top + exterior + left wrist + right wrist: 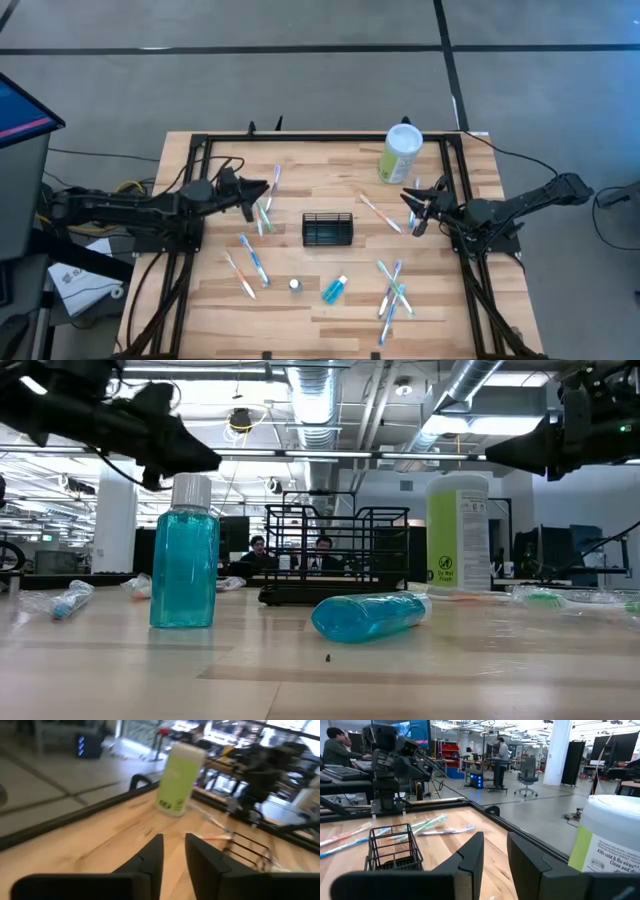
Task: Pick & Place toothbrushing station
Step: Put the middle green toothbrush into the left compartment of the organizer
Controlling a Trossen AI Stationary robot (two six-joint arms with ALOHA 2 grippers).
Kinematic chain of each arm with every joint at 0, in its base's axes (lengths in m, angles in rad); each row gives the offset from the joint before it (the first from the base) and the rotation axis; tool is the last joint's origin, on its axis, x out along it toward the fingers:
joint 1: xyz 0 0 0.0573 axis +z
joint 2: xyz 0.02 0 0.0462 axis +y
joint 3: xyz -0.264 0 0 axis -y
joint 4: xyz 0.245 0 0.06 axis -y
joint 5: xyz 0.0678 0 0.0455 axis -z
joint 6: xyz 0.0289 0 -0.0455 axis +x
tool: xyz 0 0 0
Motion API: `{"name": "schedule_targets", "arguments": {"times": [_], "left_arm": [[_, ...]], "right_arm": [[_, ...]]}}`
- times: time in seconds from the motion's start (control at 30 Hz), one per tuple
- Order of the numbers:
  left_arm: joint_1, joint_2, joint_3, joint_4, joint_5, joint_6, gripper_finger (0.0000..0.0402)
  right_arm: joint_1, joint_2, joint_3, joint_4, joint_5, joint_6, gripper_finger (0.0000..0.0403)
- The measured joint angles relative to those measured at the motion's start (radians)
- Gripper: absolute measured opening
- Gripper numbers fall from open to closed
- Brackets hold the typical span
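Next, my left gripper closes on the neck of the green toothbrush [260, 208], below its head, next to the purple toothbrush near the far edge of the table.
The toothbrushing station, a small black wire-mesh caddy [328, 229], stands on its base at the middle of the wooden table; it also shows in the low view [335, 555] and the right wrist view [392, 847]. My left gripper [258, 190] hovers left of it, above the table. Its fingers are open with nothing between them [174, 840]. My right gripper [412, 202] hovers right of the caddy, open and empty [495, 836]. Both point roughly level toward the table's middle.
A pale-green canister [400, 153] with a white lid stands at the far right. Toothbrushes lie scattered left [253, 258] and right [392, 288] of the caddy. A blue bottle [370, 615] lies near the front edge, with another [184, 555] upright beside it.
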Motion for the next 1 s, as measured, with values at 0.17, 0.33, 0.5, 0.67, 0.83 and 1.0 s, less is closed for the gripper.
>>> {"name": "schedule_targets", "arguments": {"times": [0.17,0.33,0.5,0.67,0.83,1.0], "left_arm": [[0.053,0.082,0.022,-0.012,0.008,-0.093,0.0115],[0.094,0.132,0.064,-0.109,0.014,-0.145,0.0122],[0.136,0.155,0.15,-0.327,0.014,-0.183,0.012],[0.178,0.154,0.187,-0.451,0.014,-0.284,0.0121],[0.233,0.154,0.189,-0.522,0.063,-0.361,0.0122],[0.266,0.154,0.189,-0.578,0.126,-0.386,0.0122]], "right_arm": [[0.0,0.0,0.0,0.0,0.001,0.0,0.0077],[0.0,0.0,0.0,-0.015,0.0,0.026,0.0077],[0.0,0.0,0.0,-0.026,0.001,0.026,0.0077],[0.003,0.0,0.0,-0.026,0.001,0.027,0.0077],[0.003,0.0,0.0,-0.026,0.001,0.027,0.0077],[0.003,0.0,0.0,-0.025,0.001,0.05,0.0077]]}}
